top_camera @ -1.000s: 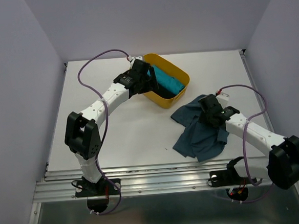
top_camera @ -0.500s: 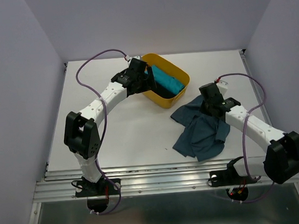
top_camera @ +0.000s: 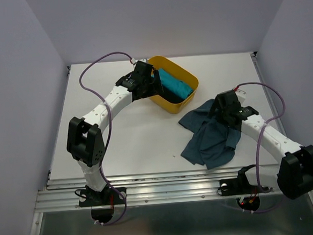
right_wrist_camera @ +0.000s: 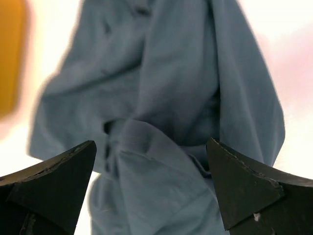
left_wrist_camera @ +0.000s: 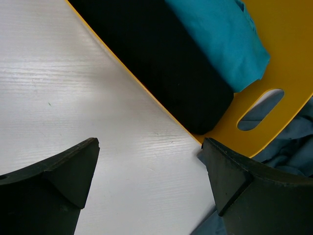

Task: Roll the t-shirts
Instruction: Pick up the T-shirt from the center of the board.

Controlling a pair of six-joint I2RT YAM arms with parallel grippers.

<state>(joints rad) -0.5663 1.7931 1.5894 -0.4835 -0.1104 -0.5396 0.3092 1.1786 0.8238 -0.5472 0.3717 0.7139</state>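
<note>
Next, my left gripper will grab the yellow basket's long rim (top_camera: pixel 152 97) (left_wrist_camera: pixel 110 46) beside the black t-shirt, around the middle of that side.
A crumpled slate-blue t-shirt (top_camera: pixel 206 138) lies on the white table right of centre; it also fills the right wrist view (right_wrist_camera: pixel 161 98). A turquoise t-shirt (top_camera: pixel 173 84) and a black t-shirt (left_wrist_camera: pixel 161 58) lie rolled in the yellow basket (top_camera: pixel 183 99). My right gripper (top_camera: pixel 219 109) hovers over the blue shirt's upper right part, jaws wide open and empty (right_wrist_camera: pixel 151 161). My left gripper (top_camera: pixel 156 81) is at the basket's left rim, open and empty, with bare table between its fingers (left_wrist_camera: pixel 149 156).
The yellow basket (left_wrist_camera: pixel 288 73) stands at the back centre of the table, its slotted handle end near the blue shirt. White table (top_camera: pixel 131 135) lies left of the shirt. Walls close in left, right and behind.
My right gripper has moved back and right over the blue shirt, and the wrist has swung. My left gripper shifted slightly toward the basket rim, then held still.
</note>
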